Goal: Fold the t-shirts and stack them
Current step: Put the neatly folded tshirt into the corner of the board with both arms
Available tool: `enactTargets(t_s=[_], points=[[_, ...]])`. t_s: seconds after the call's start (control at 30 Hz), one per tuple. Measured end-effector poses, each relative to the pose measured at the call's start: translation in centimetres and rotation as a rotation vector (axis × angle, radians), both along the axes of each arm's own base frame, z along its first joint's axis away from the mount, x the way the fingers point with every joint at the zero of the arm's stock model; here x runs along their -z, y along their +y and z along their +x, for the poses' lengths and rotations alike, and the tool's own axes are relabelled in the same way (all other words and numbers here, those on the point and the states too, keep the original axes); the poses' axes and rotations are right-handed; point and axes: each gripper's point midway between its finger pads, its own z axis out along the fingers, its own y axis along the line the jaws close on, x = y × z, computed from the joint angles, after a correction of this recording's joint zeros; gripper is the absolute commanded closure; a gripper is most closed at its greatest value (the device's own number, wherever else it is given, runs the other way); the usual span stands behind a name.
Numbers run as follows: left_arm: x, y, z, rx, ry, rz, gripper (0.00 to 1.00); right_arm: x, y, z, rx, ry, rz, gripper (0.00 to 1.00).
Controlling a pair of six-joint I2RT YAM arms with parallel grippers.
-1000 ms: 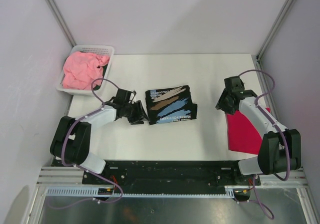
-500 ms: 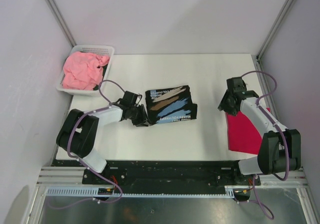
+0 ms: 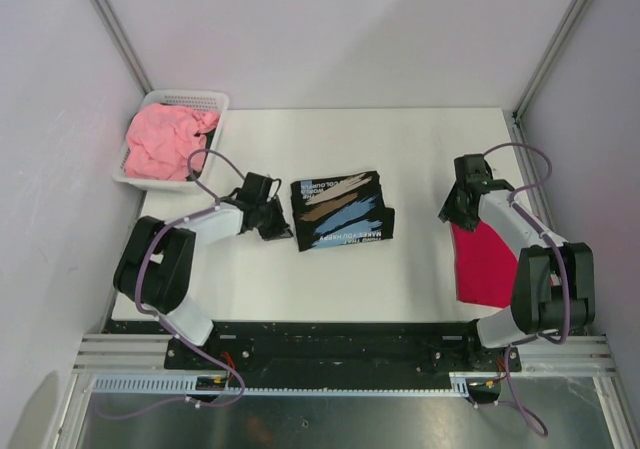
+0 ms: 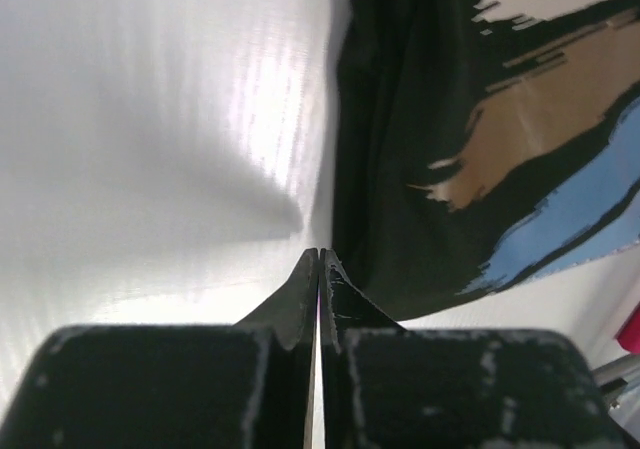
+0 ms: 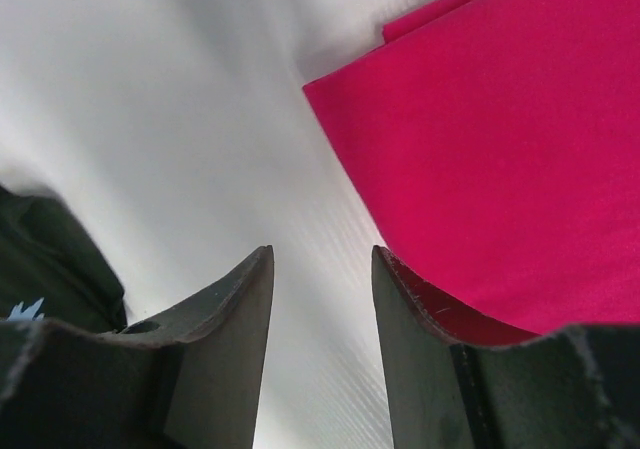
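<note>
My left gripper's closed fingers are beside the black t-shirt's edge, so next I open them, grab that edge (image 3: pixel 299 238) and pull the t-shirt toward the side of the basket.
A folded black t-shirt (image 3: pixel 340 212) with a tan-and-blue print lies mid-table. It fills the right side of the left wrist view (image 4: pixel 430 149). My left gripper (image 3: pixel 273 225) sits low just off the shirt's left edge. It (image 4: pixel 319 256) is shut, with nothing between its fingers. The crimson t-shirt (image 3: pixel 485 259) lies flat at the right edge of the table (image 3: pixel 420 149) and shows in the right wrist view (image 5: pixel 500 139). My right gripper (image 3: pixel 452 210) hangs open (image 5: pixel 320 254) over bare table at that shirt's upper-left corner. The pink t-shirt (image 3: pixel 160 141) is bunched in the basket.
The white mesh basket (image 3: pixel 186 98) stands at the table's back-left corner against the left wall. Metal frame posts rise at both back corners. A corner of the black shirt (image 5: pixel 45 259) shows at the lower left of the right wrist view.
My left gripper has closed from part open to shut and shifted slightly up beside the black shirt's left edge. My right gripper edged a little toward the crimson shirt.
</note>
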Motion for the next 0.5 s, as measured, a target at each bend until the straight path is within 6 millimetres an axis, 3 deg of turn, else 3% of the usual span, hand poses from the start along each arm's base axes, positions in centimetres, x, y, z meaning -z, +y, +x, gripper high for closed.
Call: enactTargets(t_s=[0.13,0.33,0.5], points=[[0.3,1.2,0.1,-0.034,0.015,0.026,0.98,1.1,-0.5,0.2,0.013,0.028,-0.011,0.51],[-0.6,0.6,-0.7,0.013,0.016,-0.011,0.70,1.4,-0.8,0.3,0.019,0.030,-0.018,0.51],[-2.0,-0.4,-1.6,0.066,-0.005,-0.065,0.61,1.4,-0.8,0.5,0.020,0.024,-0.018,0.51]])
